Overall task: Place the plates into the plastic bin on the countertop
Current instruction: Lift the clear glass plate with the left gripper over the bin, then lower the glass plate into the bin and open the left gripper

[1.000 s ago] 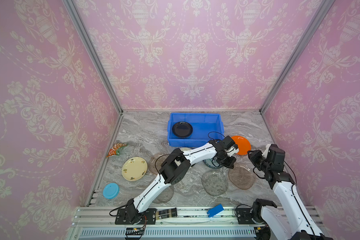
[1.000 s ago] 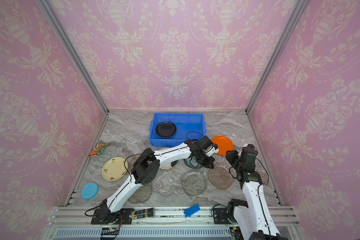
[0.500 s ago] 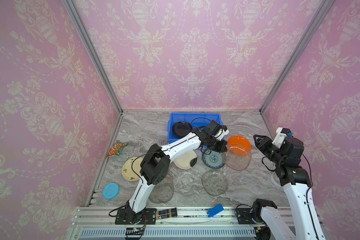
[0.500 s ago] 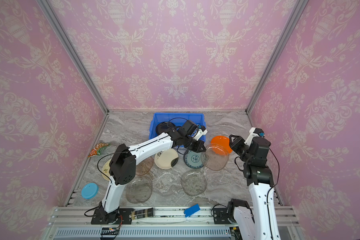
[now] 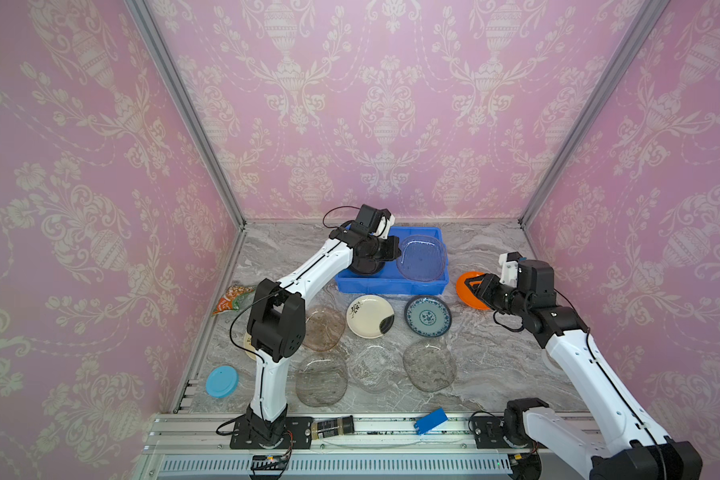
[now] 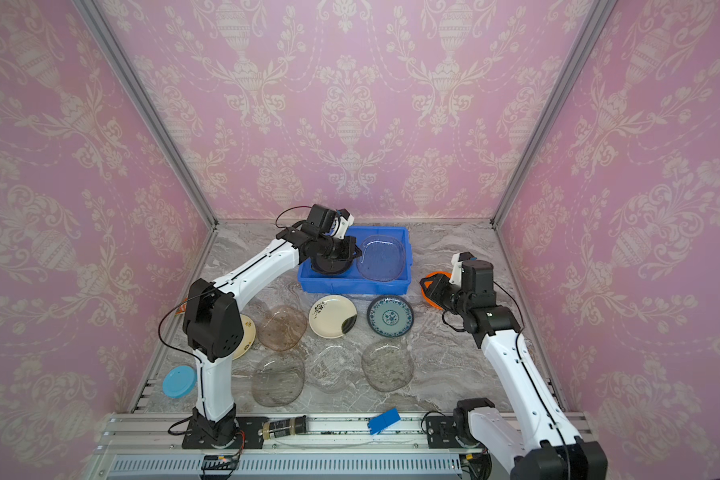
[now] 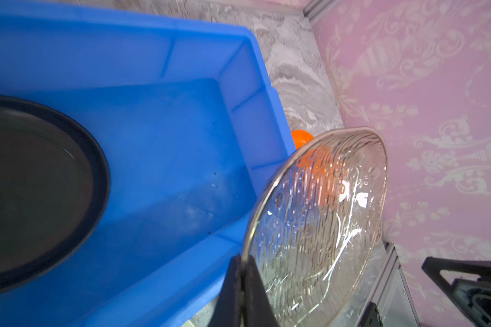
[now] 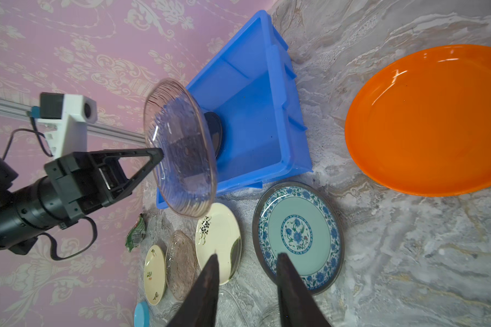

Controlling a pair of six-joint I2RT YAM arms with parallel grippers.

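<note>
My left gripper will let go of the clear glass plate on the blue bin's bare bottom beside the black plate (image 5: 416, 263) (image 7: 193, 151).
My left gripper (image 5: 393, 249) is shut on the rim of a clear glass plate (image 5: 422, 257), holding it tilted above the right half of the blue plastic bin (image 5: 391, 286). The pinch on the plate (image 7: 318, 212) shows in the left wrist view. A black plate (image 7: 34, 184) lies in the bin's left half. My right gripper (image 8: 245, 257) hangs open and empty above the countertop (image 5: 487, 353), next to the orange plate (image 8: 431, 121). A blue-patterned plate (image 5: 427, 316), a cream floral plate (image 5: 368, 316), an amber glass plate (image 5: 323, 328) and three clear glass plates lie in front of the bin.
A light blue lid (image 5: 222, 381) lies at the front left, and an orange-green fan-shaped piece (image 5: 231, 297) by the left wall. A small blue card (image 5: 430, 419) and a jar (image 5: 331, 424) rest on the front rail. Another cream plate (image 6: 246, 332) is partly hidden behind the left arm.
My left gripper has carried the glass plate from the countertop near the orange plate up and back over the bin. The right arm rose away from that plate, then swung left towards the orange plate.
</note>
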